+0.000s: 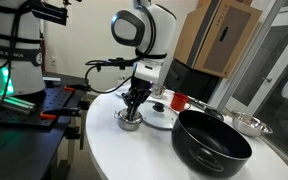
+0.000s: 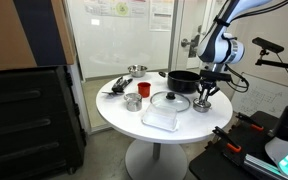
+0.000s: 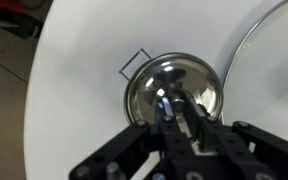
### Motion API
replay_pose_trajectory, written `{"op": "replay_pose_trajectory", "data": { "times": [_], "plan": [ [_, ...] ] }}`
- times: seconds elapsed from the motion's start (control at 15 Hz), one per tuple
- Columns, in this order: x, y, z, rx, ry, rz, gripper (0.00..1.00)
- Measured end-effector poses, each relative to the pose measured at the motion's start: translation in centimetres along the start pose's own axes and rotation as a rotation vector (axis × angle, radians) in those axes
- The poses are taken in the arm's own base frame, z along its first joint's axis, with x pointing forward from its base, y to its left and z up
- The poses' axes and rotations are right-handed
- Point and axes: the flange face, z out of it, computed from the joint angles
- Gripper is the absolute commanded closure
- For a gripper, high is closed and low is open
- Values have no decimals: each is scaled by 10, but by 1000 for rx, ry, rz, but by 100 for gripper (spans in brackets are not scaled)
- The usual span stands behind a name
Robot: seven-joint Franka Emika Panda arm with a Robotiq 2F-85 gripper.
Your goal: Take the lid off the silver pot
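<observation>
The lid will go down on the white table (image 1: pixel 144 150) in front of the silver pot, near the black pot, and there my gripper will let go of it.
The small silver pot (image 1: pixel 130 122) stands on the round white table (image 1: pixel 124 155) and also shows in an exterior view (image 2: pixel 202 105). Its shiny lid (image 3: pixel 174 85) sits on it, filling the middle of the wrist view. A thin wire handle (image 3: pixel 134 65) juts from the pot's side. My gripper (image 3: pixel 178 109) reaches straight down onto the lid. Its two fingers are closed on either side of the centre knob (image 3: pixel 176 102). The gripper shows above the pot in both exterior views (image 1: pixel 132 105) (image 2: pixel 204 93). The pot's body is hidden under the lid in the wrist view.
A big black pot (image 1: pixel 212 145) (image 2: pixel 182 80) stands close by. A flat glass lid (image 1: pixel 161 117) (image 2: pixel 170 101) lies beside the small pot, its rim in the wrist view (image 3: pixel 259 50). A red cup (image 1: pixel 178 101) (image 2: pixel 132 102) and a shallow silver pan (image 1: pixel 246 124) (image 2: pixel 136 70) stand further off.
</observation>
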Motion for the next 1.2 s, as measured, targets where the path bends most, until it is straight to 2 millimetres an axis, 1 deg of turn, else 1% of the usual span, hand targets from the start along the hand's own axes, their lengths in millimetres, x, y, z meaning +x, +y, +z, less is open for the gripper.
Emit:
{"op": "replay_pose_trajectory", "data": {
  "times": [0.13, 0.2, 0.33, 0.47, 0.53, 0.67, 0.73, 0.87, 1.0, 1.2],
  "plan": [
    [0, -1, -16, 11, -28, 6, 95],
    [2, -1, -31, 24, -45, 12, 95],
    [10, 3, -67, 65, -59, 36, 95],
    [27, 11, -103, 118, -41, 76, 95],
    [37, 16, -117, 140, -26, 102, 95],
    [58, 29, -134, 166, 4, 163, 95],
    [68, 35, -137, 170, 13, 194, 95],
    [84, 45, -136, 166, 26, 255, 95],
    [97, 52, -125, 142, 31, 308, 95],
    [111, 56, -100, 89, 35, 360, 95]
  ]
}}
